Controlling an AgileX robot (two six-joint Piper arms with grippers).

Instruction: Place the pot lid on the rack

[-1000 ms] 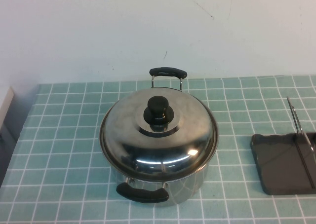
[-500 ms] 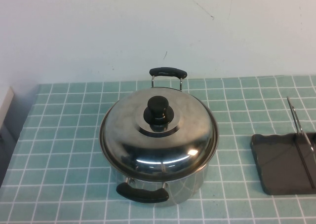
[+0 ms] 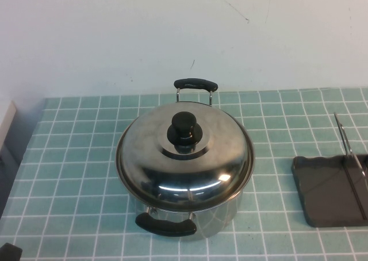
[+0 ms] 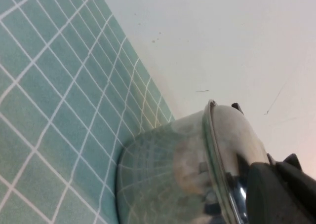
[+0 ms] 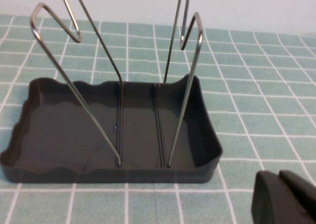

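The robot's left gripper will next move to the pot lid's black knob [image 3: 184, 126] and close there, since lifting by it raises the lid off the pot.
The pot lid [image 3: 190, 163], shiny steel with a black knob [image 3: 183, 127], sits on the steel pot [image 3: 221, 218] in the middle of the tiled table. The rack [image 3: 328, 195], a dark grey tray with thin wire bars [image 3: 347, 149], stands on the table at the high view's right edge. My left gripper [image 4: 275, 184] is shut and empty, low beside the pot's near-left side; the left wrist view shows the pot wall [image 4: 158, 179] and the lid's rim [image 4: 216, 150]. Only its dark tip [image 3: 8, 253] shows in the high view. My right gripper [image 5: 280, 189] is shut and empty, just short of the rack [image 5: 74, 130].
The pot has two black handles, one at the front [image 3: 165, 225] and one at the back [image 3: 195, 84]. A white wall rises behind the table. A pale object [image 3: 6, 120] stands past the table's left edge. Teal tiles [image 3: 69, 175] lie bare left of the pot.
A dark tip of my left gripper has come into the high view at the bottom left corner. The pot, lid and rack have not moved.
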